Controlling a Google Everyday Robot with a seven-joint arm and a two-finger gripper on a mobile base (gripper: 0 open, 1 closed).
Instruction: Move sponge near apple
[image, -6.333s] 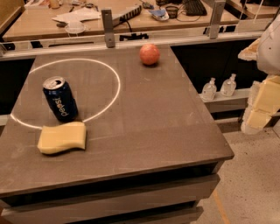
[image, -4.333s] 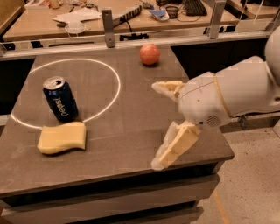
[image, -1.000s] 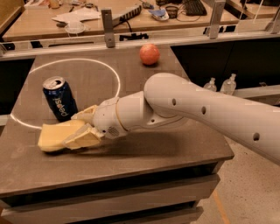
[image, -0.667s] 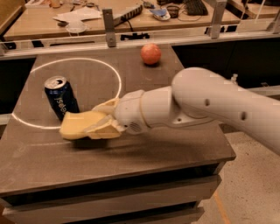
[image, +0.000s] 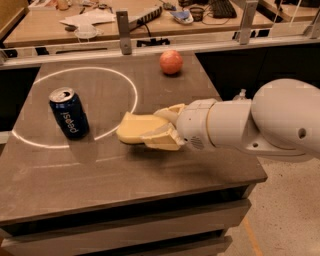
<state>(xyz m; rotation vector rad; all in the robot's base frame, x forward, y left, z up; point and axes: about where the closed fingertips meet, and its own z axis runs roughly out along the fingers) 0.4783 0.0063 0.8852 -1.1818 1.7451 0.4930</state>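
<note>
Next, my gripper sets the sponge down and lets go of it on the dark table (image: 181, 83), just in front of the reddish-orange apple. The sponge is still held over the table's middle.
The pale yellow sponge (image: 135, 128) is held off the table top, over its middle, between the yellowish padded fingers (image: 165, 140) of my gripper (image: 157, 129). The gripper reaches in from the right on a white arm (image: 250, 122). The reddish-orange apple (image: 171, 62) sits at the table's far edge, behind the gripper and a little to its right. The sponge is well short of the apple.
A blue Pepsi can (image: 69, 113) stands upright at the left, on a white circle (image: 131, 85) painted on the dark table (image: 125, 170). A rail with metal posts (image: 122, 33) runs behind the table. A cluttered desk lies beyond it.
My gripper took hold of the sponge at the table's front left, lifted it, and carried it to the right, towards the table's middle. The can and the apple have not moved.
</note>
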